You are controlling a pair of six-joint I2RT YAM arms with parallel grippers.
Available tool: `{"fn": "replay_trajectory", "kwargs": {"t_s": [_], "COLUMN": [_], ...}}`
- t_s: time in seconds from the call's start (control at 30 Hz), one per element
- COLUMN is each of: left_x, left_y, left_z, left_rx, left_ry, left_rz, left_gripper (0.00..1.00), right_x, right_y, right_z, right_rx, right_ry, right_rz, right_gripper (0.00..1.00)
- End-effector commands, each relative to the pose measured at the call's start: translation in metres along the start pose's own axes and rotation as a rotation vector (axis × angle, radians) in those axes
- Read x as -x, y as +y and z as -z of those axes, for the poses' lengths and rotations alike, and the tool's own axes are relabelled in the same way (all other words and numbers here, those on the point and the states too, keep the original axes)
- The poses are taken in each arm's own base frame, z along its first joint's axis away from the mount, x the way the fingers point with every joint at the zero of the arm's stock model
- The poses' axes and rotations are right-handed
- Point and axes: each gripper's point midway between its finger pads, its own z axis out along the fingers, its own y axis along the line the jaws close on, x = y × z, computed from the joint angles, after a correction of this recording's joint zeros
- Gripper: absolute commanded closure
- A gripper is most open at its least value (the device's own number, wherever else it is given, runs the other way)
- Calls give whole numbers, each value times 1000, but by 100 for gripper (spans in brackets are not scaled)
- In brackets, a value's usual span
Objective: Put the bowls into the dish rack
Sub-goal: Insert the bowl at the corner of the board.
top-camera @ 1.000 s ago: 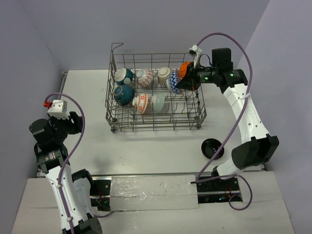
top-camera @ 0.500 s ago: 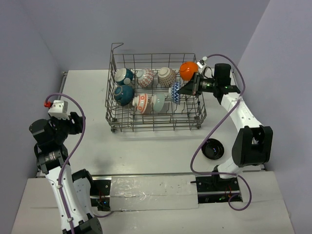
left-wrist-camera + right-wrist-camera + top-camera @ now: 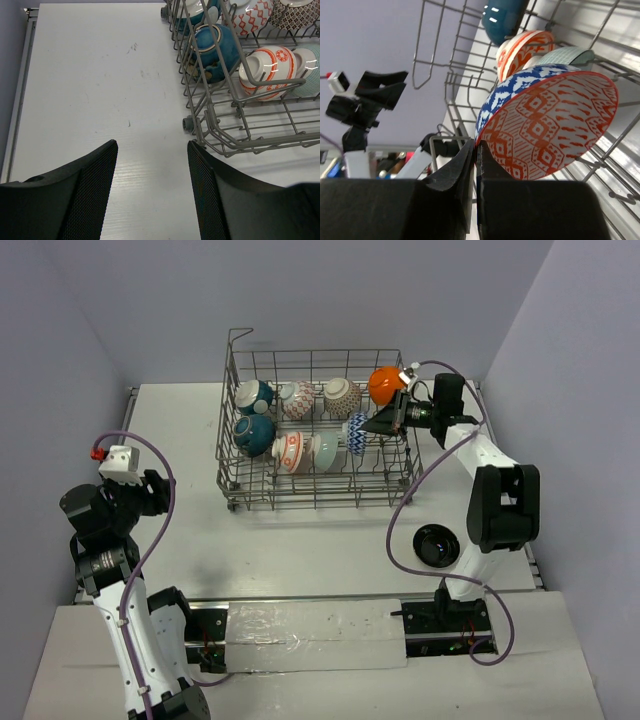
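The blue-patterned bowl will go down from my right gripper in the rack's front row (image 3: 372,449), just past the pale green bowl.
The dish rack (image 3: 318,490) stands at the middle back with several bowls on edge in it. My right gripper (image 3: 385,422) reaches in from the right and is shut on the rim of a bowl (image 3: 550,125), red-patterned inside and blue-patterned outside, which stands on edge in the front row beside the pale green bowl (image 3: 325,450). In the right wrist view the jaws (image 3: 476,147) pinch that rim. A black bowl (image 3: 437,545) lies on the table by the right arm. My left gripper (image 3: 151,145) hangs open over bare table, left of the rack (image 3: 220,135).
In the rack's back row stand a teal bowl (image 3: 255,395), a red-patterned white one (image 3: 297,398), a grey-patterned one (image 3: 342,395) and an orange one (image 3: 387,385). The front row holds a teal bowl (image 3: 212,45) and an orange-patterned bowl (image 3: 265,62).
My right arm has folded in and lowered the blue-and-red bowl into the rack's front row, beside the pale green bowl. The left arm has not moved.
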Motion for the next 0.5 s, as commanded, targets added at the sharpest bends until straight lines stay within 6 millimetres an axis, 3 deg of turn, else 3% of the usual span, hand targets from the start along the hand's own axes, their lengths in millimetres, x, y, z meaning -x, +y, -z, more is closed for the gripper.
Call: {"fn": "replay_trajectory", "kwargs": {"t_s": [0.0,0.33,0.47], "left_x": [5,3,4], "left_y": [-1,0,0], "left_z": [0,-2,-1], "left_rx": [-11,-11,-12], "left_ry": [-18,-10,-12], "left_rz": [-2,8,6], "left_gripper": [36,36,36], "right_x": [21,23,19], "right_y": [35,54,51], "right_z": [6,8,9], "right_rx": [126,224,224], "right_ry": [18,45,46], "right_rz": [115,145,138], "right_gripper": [100,100,100]}}
